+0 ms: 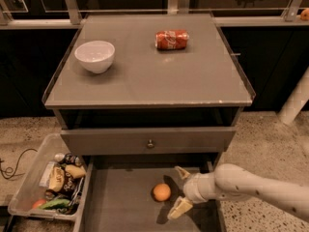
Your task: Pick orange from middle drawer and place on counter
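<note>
The orange's middle point(162, 192) in the open drawer is next for my gripper to close around, with one finger at its back and one at its front.
The orange point(161, 192) lies on the bare grey floor of the pulled-out middle drawer point(120, 202), near its centre. My gripper point(179, 191) reaches in from the right on a white arm and sits just right of the orange. Its two pale fingers are spread open, one above at the back and one below at the front, and they hold nothing. The counter point(145, 76) is the glossy grey cabinet top above the drawers.
A white bowl point(94, 56) sits at the counter's left and a red soda can point(172, 39) at its back. A drawer front with a round knob point(150, 143) juts above the open drawer. A clear bin of snack packets point(50, 185) stands on the floor left.
</note>
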### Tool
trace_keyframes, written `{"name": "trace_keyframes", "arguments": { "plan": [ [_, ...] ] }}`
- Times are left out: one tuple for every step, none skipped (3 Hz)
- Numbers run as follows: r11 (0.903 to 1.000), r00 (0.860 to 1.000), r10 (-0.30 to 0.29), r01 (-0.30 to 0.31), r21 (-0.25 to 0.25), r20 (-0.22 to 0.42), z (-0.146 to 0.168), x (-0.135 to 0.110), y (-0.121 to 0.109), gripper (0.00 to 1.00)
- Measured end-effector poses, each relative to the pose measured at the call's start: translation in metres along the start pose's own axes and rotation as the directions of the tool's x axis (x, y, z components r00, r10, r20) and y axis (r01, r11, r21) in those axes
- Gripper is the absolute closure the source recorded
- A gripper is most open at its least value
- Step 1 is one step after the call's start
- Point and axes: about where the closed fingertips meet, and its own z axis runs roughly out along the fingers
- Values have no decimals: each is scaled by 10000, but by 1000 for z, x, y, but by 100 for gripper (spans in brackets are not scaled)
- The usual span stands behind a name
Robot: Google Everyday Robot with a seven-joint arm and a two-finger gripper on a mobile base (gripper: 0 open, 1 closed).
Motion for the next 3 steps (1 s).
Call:
{"name": "trace_keyframes", "arguments": {
  "plan": [
    [9999,9998,-45,47,-155,174,32,-2,-3,0],
    [9998,9998,-101,104,-186,161,53,-3,-6,0],
    [9997,9997,-242,242,2,-60,65,7,-13,0]
  ]
}}
